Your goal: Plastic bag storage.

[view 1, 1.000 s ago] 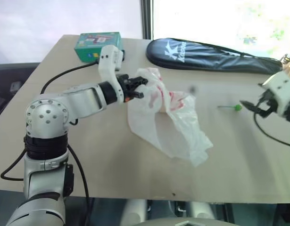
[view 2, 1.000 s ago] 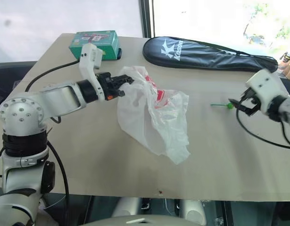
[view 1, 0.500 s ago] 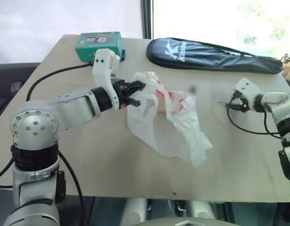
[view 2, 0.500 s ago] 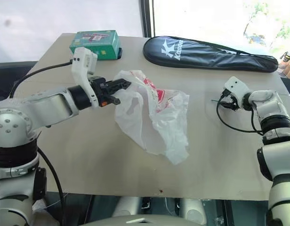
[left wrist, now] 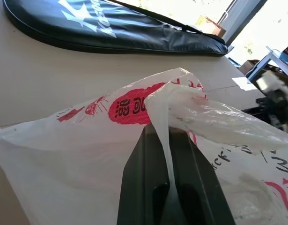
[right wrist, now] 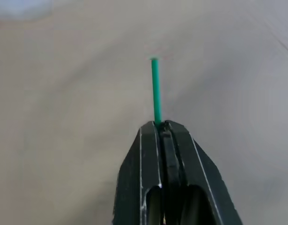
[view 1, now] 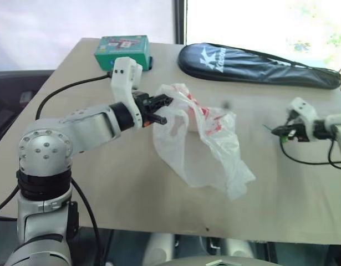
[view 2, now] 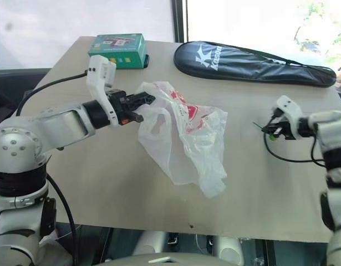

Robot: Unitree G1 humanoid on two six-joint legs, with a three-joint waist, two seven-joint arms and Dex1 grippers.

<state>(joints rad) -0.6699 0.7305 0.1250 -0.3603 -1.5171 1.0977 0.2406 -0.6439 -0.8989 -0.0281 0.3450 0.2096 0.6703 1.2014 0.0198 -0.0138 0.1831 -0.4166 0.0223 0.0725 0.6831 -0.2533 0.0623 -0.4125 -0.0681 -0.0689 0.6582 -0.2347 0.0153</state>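
The robot's right gripper should release the green stick inside the open plastic bag (view 1: 201,147), in front of the bag's red print.
The plastic bag (view 1: 200,141), thin translucent white with red print, hangs crumpled over the middle of the table. Its upper left edge is pinched in my left gripper (view 1: 162,108), which is shut on it and holds it above the tabletop. In the left wrist view the bag (left wrist: 64,154) drapes over and between the black fingers (left wrist: 144,187). At the right side of the table my right gripper (view 1: 276,131) is shut on a thin green stick (right wrist: 156,89), which pokes out past its fingertips toward the bag.
A green box (view 1: 122,51) stands at the table's far left corner. A long black racket cover (view 1: 259,62) lies along the far edge. The tan table (view 1: 103,183) has bare room in front of the bag and between both grippers. Cables trail from both wrists.
My right gripper swung in to the green stick, closed on it from open, and turned at the wrist. The left gripper kept its hold on the bag in place.
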